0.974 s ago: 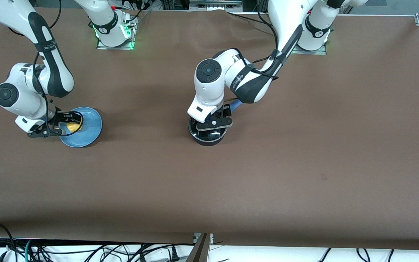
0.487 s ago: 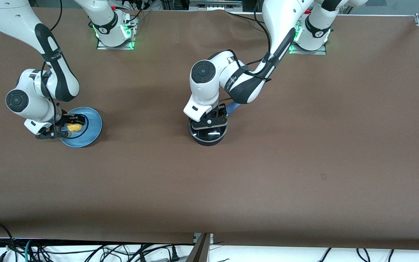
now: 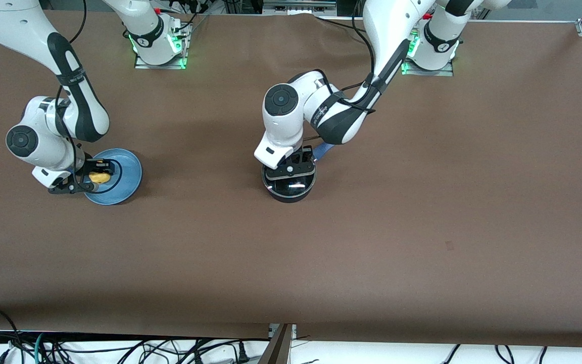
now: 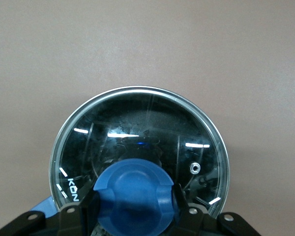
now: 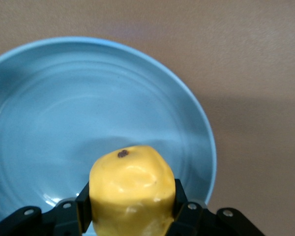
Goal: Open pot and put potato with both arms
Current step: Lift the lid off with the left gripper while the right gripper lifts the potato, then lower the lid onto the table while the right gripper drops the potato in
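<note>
Next, I let go of the glass lid, which is still on the black pot, with my left gripper on the brown table cloth (image 3: 464,213), next to the small faint patch.
The black pot (image 3: 289,190) stands mid-table with its glass lid (image 4: 137,123) on and its blue handle (image 3: 325,148) pointing toward the left arm's base. My left gripper (image 3: 291,171) is over the lid, its fingers pressed on both sides of the blue knob (image 4: 133,189). The yellow potato (image 3: 101,177) is on the light-blue plate (image 3: 125,178) toward the right arm's end. My right gripper (image 3: 94,177) is shut on the potato (image 5: 132,191), low over the plate (image 5: 88,108). I cannot tell whether the potato is lifted off the plate.
Brown table cloth surrounds both objects. The arm bases (image 3: 157,48) stand at the table edge farthest from the front camera. Cables hang below the table edge nearest that camera.
My left gripper has come down on the lid and its fingers have closed on the knob. My right gripper has shifted over the plate and closed on the potato.
</note>
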You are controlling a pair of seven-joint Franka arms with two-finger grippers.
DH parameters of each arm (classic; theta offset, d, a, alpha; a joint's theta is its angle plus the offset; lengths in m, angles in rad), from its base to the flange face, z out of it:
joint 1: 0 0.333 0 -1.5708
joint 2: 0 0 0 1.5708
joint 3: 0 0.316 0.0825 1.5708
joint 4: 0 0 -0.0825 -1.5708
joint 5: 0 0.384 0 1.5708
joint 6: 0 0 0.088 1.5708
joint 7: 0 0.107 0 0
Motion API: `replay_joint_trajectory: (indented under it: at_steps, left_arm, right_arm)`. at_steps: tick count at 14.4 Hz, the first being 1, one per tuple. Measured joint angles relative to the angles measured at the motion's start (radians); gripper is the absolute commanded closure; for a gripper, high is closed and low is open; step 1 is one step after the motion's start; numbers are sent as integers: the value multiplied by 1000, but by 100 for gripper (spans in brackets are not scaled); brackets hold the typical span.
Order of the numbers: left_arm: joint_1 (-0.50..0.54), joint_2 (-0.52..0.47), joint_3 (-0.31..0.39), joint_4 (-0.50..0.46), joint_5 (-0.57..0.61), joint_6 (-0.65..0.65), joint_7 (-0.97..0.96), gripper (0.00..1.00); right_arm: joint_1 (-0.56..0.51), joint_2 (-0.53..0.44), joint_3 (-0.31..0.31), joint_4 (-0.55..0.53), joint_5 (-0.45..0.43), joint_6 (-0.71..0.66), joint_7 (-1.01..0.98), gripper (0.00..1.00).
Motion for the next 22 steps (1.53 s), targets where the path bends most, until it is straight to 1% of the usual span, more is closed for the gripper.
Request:
replay_joint_trajectory:
  at_steps: [3,5,6,8,9,11,13,15,17,19,20,22]
  left_arm:
    - [6,-14,2,27,0,-1,0,53]
    - [29,-55,4,34,0,-32,21,53]
    - [51,-80,5,33,-2,-60,63,53]
    - [123,-134,9,14,-20,-99,203,53]
    - [177,-165,12,-13,-32,-107,299,53]
    - [307,-227,22,-91,-53,-113,529,54]
    - [432,-271,39,-170,-63,-112,749,54]
    - [506,-292,90,-236,-95,-103,935,54]
    - [536,-295,169,-306,-156,-34,1128,54]
    - [550,-292,248,-390,-193,91,1309,53]
    - [557,-289,277,-430,-207,147,1373,54]
    - [575,-281,297,-498,-221,221,1429,53]
  right_arm:
    - [0,-27,6,80,11,-156,1,65]
    - [1,-48,24,156,48,-289,15,65]
    - [1,-56,35,206,70,-374,41,65]
    - [2,-67,75,320,121,-544,128,65]
    - [4,-70,103,374,145,-615,194,65]
    - [21,-71,152,440,181,-683,338,65]
    - [58,-68,188,458,233,-688,495,65]
    - [121,-60,204,471,302,-683,664,65]
    - [208,-42,210,498,353,-656,851,65]
    - [307,-9,213,533,380,-603,1038,65]
    - [359,13,214,550,384,-565,1130,65]
    - [464,65,216,577,385,-460,1311,65]
